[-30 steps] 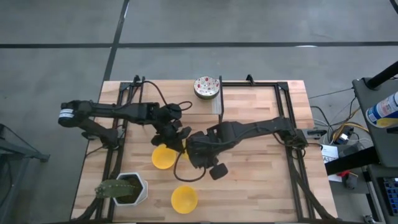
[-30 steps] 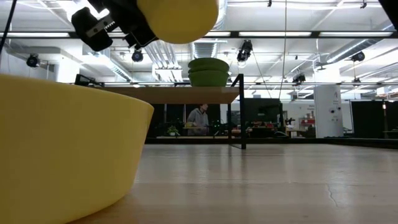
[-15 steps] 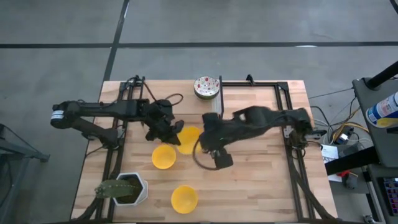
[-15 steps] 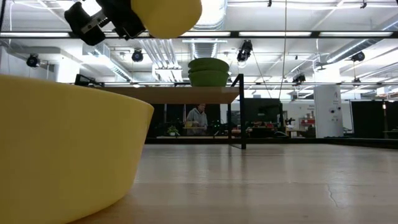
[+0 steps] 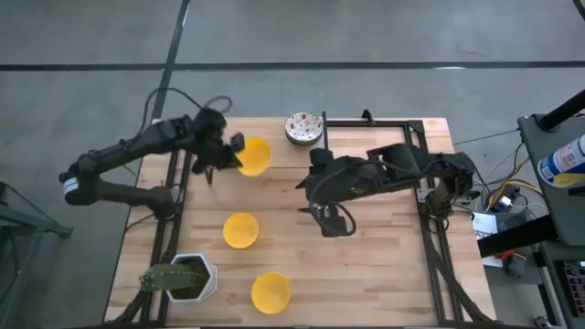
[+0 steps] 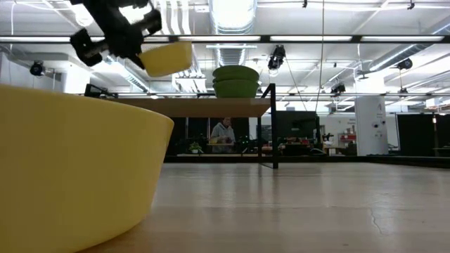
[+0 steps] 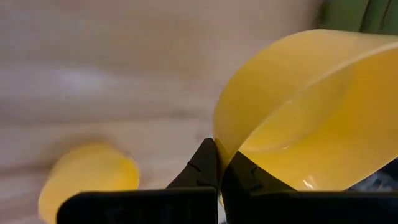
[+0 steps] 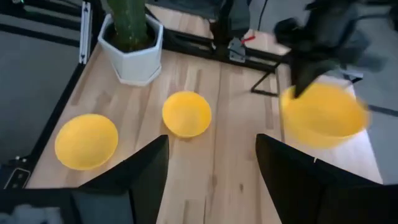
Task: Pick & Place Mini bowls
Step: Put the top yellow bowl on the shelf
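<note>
Next, my left gripper lets go of the yellow mini bowl on the shelf (image 5: 250, 138) beside the speckled stack. The yellow bowl now hangs over the table.
A plain yellow mini bowl (image 5: 255, 155) hangs in the air over the far left part of the table, with my left gripper (image 5: 235, 153) shut on it. It also shows in the low view (image 6: 167, 57). My right gripper (image 5: 327, 220) stands open over the middle of the table with nothing between its fingers (image 8: 146, 180). Two more yellow mini bowls (image 5: 240, 229) (image 5: 271, 291) rest on their bases on the table. A stack of speckled mini bowls (image 5: 303, 127) with green outsides stands at the far edge. My left gripper pinches the yellow bowl's rim (image 7: 219, 142), one finger inside the bowl and one outside its wall. The fingers come from the table's left side. The bowl is lifted clear of the table and tilted, its opening partly up.
A white hexagonal pot with a green cactus (image 5: 183, 276) stands at the near left corner. Black frame rails (image 5: 420, 137) run along both sides of the table. The black end frame of a shelf shows beside the speckled stack. A person shows far off in the room (image 6: 223, 133).
My left gripper has carried the yellow bowl up and toward the table's far left, away from the right gripper, and the bowl has tipped. My right gripper has drawn back toward the table's right. The two bowls on the table have stayed put.
</note>
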Robot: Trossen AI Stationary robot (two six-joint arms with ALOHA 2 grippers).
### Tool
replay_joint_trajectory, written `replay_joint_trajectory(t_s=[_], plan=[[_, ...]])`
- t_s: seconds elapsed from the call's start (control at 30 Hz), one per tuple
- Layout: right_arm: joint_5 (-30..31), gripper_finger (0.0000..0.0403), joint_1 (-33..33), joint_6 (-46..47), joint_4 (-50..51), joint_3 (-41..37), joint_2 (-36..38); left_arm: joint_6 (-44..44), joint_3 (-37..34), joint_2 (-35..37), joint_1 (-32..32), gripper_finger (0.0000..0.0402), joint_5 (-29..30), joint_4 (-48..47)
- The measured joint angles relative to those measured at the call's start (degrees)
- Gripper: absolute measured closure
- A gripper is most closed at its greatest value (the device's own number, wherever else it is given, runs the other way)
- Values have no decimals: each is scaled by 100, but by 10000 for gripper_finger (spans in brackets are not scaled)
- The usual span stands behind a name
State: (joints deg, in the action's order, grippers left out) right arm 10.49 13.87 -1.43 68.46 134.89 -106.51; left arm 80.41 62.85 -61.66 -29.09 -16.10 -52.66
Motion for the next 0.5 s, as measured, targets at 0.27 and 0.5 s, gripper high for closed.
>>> replay_joint_trajectory(t_s=[0.27, 0.5], plan=[[-25, 175, 24, 154, 160, -55, -140, -827, 341, -523, -1717, 401, -688, -428], [-30, 177, 24, 338, 161, -55, -157, -1652, 1427, -1479, -2110, 401, -350, -2242]])
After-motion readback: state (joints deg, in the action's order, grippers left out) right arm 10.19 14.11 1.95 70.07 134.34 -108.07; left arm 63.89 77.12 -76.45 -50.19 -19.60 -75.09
